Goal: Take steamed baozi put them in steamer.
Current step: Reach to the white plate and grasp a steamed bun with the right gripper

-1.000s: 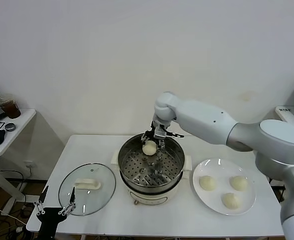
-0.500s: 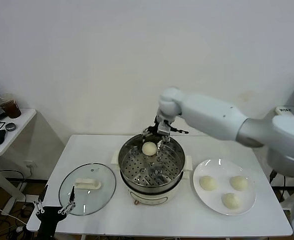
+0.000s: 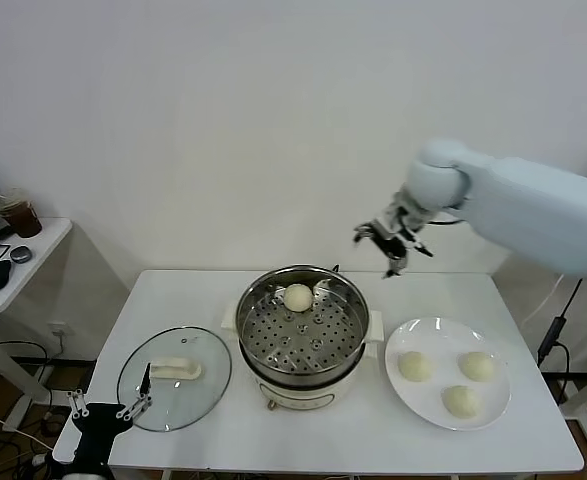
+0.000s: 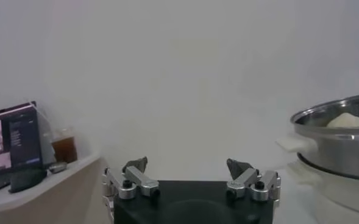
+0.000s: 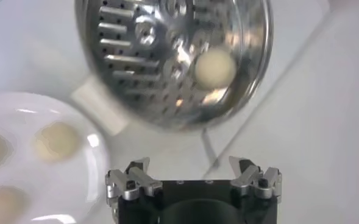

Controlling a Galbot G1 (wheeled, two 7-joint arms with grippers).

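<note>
Next, I move my right gripper to the white plate and close it around the sides of the baozi [image 3: 414, 366] [image 5: 57, 141] nearest the steel steamer.
The steel steamer [image 3: 245, 312] stands mid-table with one steamed baozi [image 3: 297, 296] resting at the back of its perforated tray. Three more baozi [image 3: 414, 365] lie on the white plate [image 3: 438, 335] to its right. My right gripper [image 3: 388, 245] hangs open and empty in the air, behind and to the right of the steamer. Its wrist view looks down on the steamer [image 5: 136, 55], the baozi [image 5: 214, 67] inside and the plate [image 5: 94, 164], with the right gripper [image 5: 191, 164] holding nothing. My left gripper [image 3: 108, 410] is parked open, low at the table's front left corner.
A round glass lid [image 3: 143, 395] with a white handle lies flat on the table left of the steamer. A small side table [image 3: 33, 265] with a cup of dark drink [image 3: 18, 213] stands further left. The left wrist view shows the steamer's side [image 4: 344, 146].
My right gripper has let go of the baozi in the steamer, then risen and swung away to the right with its jaws wide. The left arm has stayed parked.
</note>
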